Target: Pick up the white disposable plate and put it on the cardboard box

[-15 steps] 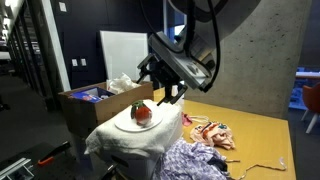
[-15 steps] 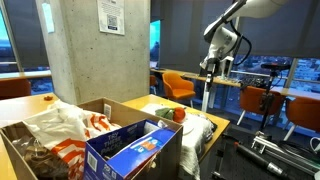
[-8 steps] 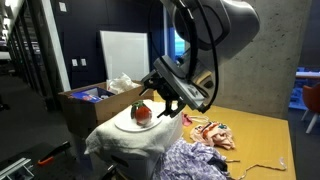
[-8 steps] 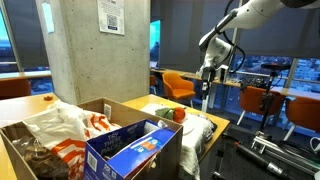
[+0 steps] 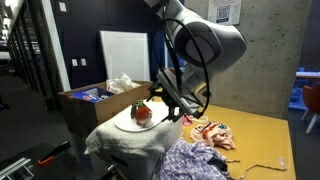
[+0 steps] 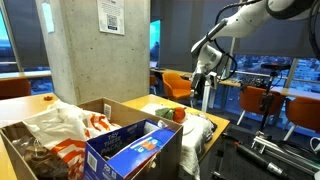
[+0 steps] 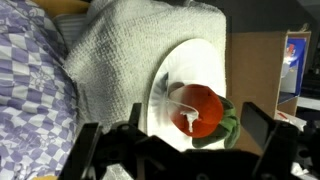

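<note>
The robot's gripper will close on the rim of the white disposable plate (image 5: 165,113) (image 7: 152,127), on the plate's side that faces the purple checkered cloth, away from the cardboard box.
The white disposable plate (image 7: 178,72) lies on a white towel (image 7: 130,45) and carries a red toy tomato with green leaves (image 7: 198,108). It shows in both exterior views (image 5: 132,123) (image 6: 168,114). The cardboard box (image 5: 92,101) stands beside the towel, full of bags and packets; in the other exterior view it fills the foreground (image 6: 60,155). My gripper (image 7: 175,140) is open and empty, higher than the plate and off to its side, with the tomato not between the fingers. In the exterior views it hangs off to the plate's side (image 5: 168,104) (image 6: 200,90).
A purple checkered cloth (image 7: 28,95) lies next to the towel. Patterned fabric scraps (image 5: 212,132) lie on the wooden table (image 5: 265,135). A blue packet (image 6: 135,148) sits in the box. A concrete pillar (image 6: 100,50) stands behind the box.
The arm has come down and swung closer to the plate; the gripper is lower, near the plate's edge. The plate and tomato have not moved.
</note>
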{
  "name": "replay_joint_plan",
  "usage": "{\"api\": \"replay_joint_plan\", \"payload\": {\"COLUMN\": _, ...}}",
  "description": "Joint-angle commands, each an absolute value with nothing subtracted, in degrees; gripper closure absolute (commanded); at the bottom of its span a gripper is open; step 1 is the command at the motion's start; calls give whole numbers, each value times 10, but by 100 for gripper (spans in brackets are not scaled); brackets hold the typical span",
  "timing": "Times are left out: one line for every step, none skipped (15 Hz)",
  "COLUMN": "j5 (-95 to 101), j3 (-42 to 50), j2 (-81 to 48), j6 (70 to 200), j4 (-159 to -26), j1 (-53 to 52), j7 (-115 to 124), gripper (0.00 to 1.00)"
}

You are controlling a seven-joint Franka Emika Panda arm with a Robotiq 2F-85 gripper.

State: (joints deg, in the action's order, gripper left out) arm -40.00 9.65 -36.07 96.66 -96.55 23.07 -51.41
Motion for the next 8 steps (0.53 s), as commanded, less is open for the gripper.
{"api": "replay_joint_plan", "payload": {"j5": -414, "j3": 71, "j2": -403, "j6": 984, "j4": -929, "j1": 236, "j7": -484, "gripper": 0}}
{"api": "replay_joint_plan", "payload": {"j5": -415, "j3": 64, "j2": -412, "j6": 989, "j4": -923, "j1": 237, "j7": -479, "gripper": 0}}
{"api": "replay_joint_plan", "payload": {"j5": -417, "j3": 57, "j2": -422, "j6": 990, "j4": -916, "j1": 237, "j7": -473, "gripper": 0}}
{"api": "replay_joint_plan", "payload": {"j5": -419, "j3": 52, "j2": -430, "j6": 995, "j4": -910, "j1": 238, "j7": -469, "gripper": 0}}
{"api": "replay_joint_plan", "payload": {"j5": -424, "j3": 46, "j2": -439, "j6": 994, "j4": -901, "j1": 239, "j7": -464, "gripper": 0}}
{"api": "replay_joint_plan", "payload": {"j5": -427, "j3": 43, "j2": -446, "j6": 990, "j4": -892, "j1": 241, "j7": -458, "gripper": 0}}
{"api": "replay_joint_plan", "payload": {"j5": -429, "j3": 40, "j2": -453, "j6": 987, "j4": -883, "j1": 242, "j7": -452, "gripper": 0}}
{"api": "replay_joint_plan", "payload": {"j5": -433, "j3": 38, "j2": -460, "j6": 988, "j4": -876, "j1": 243, "j7": -447, "gripper": 0}}
